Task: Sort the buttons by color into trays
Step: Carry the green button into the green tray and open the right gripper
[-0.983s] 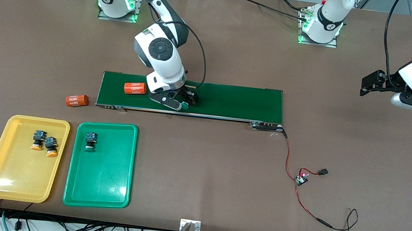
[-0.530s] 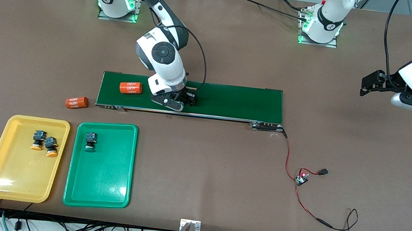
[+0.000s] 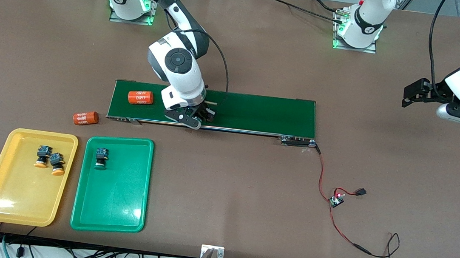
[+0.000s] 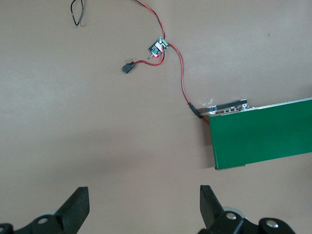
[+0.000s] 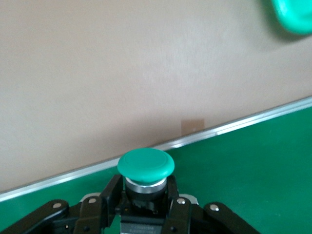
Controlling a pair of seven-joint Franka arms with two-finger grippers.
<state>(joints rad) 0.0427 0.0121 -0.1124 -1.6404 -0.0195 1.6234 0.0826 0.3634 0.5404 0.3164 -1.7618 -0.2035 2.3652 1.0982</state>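
The robot's right gripper needs to let go of its green-capped button beside the green tray's button (image 3: 133, 168), on the side away from the yellow tray.
My right gripper (image 3: 193, 119) is down on the conveyor belt (image 3: 266, 113), at its edge nearer the front camera. It is shut on a green-capped button (image 5: 145, 165), whose dark body sits between the fingers (image 5: 109, 195). Two orange-capped buttons (image 3: 41, 156) (image 3: 56, 164) lie in the yellow tray (image 3: 12, 204). One green-capped button (image 3: 101, 158) lies in the green tray (image 3: 119, 203). My left gripper (image 3: 408, 96) waits open over bare table off the belt's end on the left arm's side, with nothing between its fingers (image 4: 78, 207).
An orange cylinder (image 3: 140, 97) lies on the belt beside my right gripper, toward the right arm's end. Another orange cylinder (image 3: 85, 117) lies on the table off that end. Red wires and a small circuit board (image 3: 336, 199) trail from the belt's other end.
My right gripper has shut on the green-capped button and shifted a little toward the right arm's end. The cylinder on the belt has moved the same way. The left arm has not moved.
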